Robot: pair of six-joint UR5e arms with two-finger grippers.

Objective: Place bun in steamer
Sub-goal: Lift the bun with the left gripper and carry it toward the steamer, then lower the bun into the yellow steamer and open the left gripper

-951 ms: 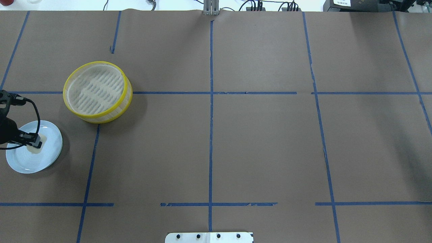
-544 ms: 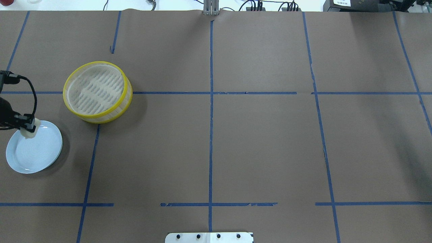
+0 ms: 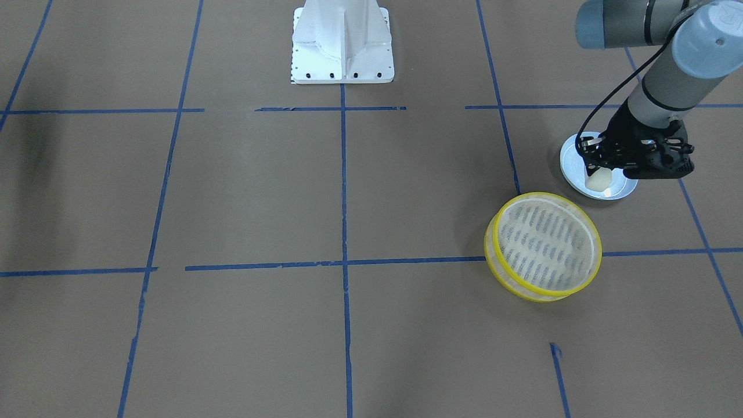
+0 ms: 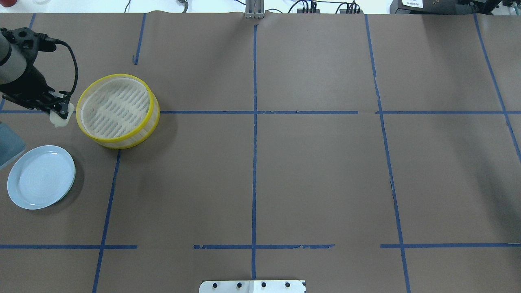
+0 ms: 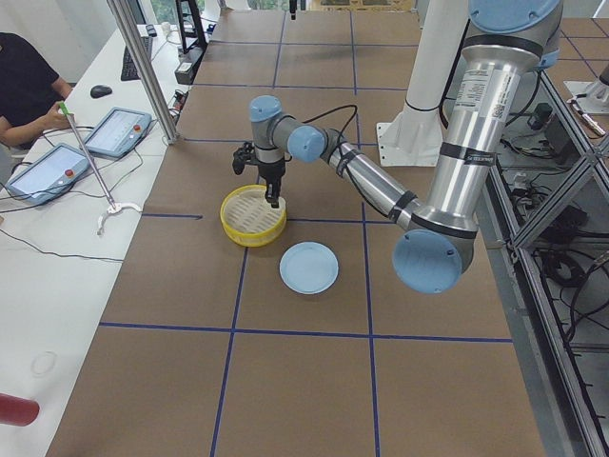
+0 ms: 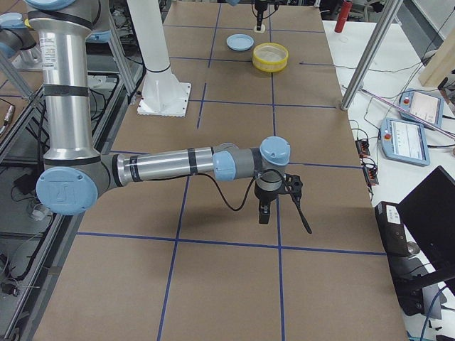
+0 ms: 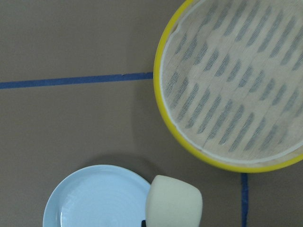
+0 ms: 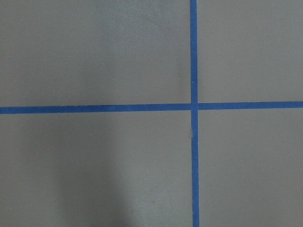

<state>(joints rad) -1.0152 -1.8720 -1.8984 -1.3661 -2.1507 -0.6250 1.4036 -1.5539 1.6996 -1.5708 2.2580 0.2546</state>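
Observation:
Next, my left gripper releases the bun near the middle of the steamer's slotted base [image 3: 543, 234] [image 7: 258, 82], inside the yellow rim.
The cream-white bun [image 4: 60, 118] hangs in my left gripper [image 4: 61, 113], which is shut on it, in the air just left of the steamer's rim. The steamer [image 4: 116, 108] is a round yellow-rimmed basket with a slotted whitish base, and it is empty. In the left wrist view the bun [image 7: 173, 203] sits at the bottom, with the steamer [image 7: 236, 80] at the upper right. The front view shows the bun [image 3: 598, 181] below the gripper and the steamer [image 3: 545, 247] nearer the camera. My right gripper [image 6: 264, 209] shows only in the exterior right view; I cannot tell if it is open or shut.
The pale blue plate [image 4: 40, 177] lies empty on the table's left part, nearer the robot than the steamer. The robot's white base mount [image 3: 342, 40] stands at the table's middle edge. Blue tape lines cross the brown table. Operators' tablets [image 5: 119, 129] lie beyond the far edge.
My left gripper has lifted the bun off the blue plate and carried it away from the robot, up beside the steamer's left rim. The plate is now bare.

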